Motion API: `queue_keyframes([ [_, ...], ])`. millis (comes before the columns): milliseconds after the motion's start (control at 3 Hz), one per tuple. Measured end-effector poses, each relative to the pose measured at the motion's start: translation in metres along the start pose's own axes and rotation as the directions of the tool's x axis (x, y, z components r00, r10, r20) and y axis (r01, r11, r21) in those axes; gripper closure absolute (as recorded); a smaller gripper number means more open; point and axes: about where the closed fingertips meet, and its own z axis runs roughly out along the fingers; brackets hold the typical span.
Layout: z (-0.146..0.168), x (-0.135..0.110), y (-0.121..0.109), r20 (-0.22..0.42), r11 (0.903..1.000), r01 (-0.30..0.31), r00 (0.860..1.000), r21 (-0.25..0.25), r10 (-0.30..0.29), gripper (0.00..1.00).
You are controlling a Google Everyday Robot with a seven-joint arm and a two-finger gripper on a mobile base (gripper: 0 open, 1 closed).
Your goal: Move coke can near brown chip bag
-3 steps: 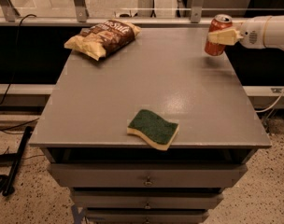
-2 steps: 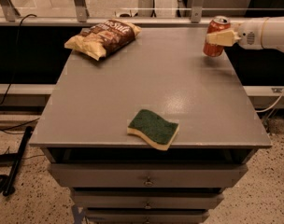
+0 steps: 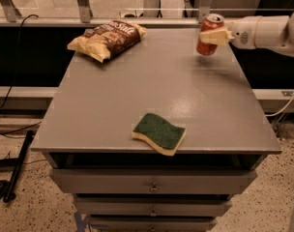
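Note:
Next, my gripper lets go of the red coke can on the grey table [image 3: 134, 52], where it will sit against the edge of the brown chip bag.
The red coke can [image 3: 208, 35] hangs tilted a little above the far right part of the grey table [image 3: 152, 88]. My gripper [image 3: 215, 36] comes in from the right on a white arm and is shut on the can's side. The brown chip bag [image 3: 108, 38] with yellow edges lies flat at the table's far left corner, well to the left of the can.
A green and yellow sponge [image 3: 159, 132] lies near the table's front edge. Drawers [image 3: 152, 182] sit under the tabletop. A metal rail [image 3: 137, 21] runs behind the table. Cables and a stand foot [image 3: 14, 170] lie on the floor at left.
The gripper has carried the can slightly leftward over the table. The chip bag and sponge have not moved.

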Motion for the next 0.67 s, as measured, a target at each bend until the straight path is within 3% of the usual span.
queue_keyframes([
  [333, 0.044, -0.017, 0.025, 0.047, 0.9956, 0.043, 0.998, -0.083, -0.039, 1.00],
  [667, 0.091, -0.038, 0.056, 0.101, 0.9790, 0.097, 0.992, -0.179, -0.080, 1.00],
])
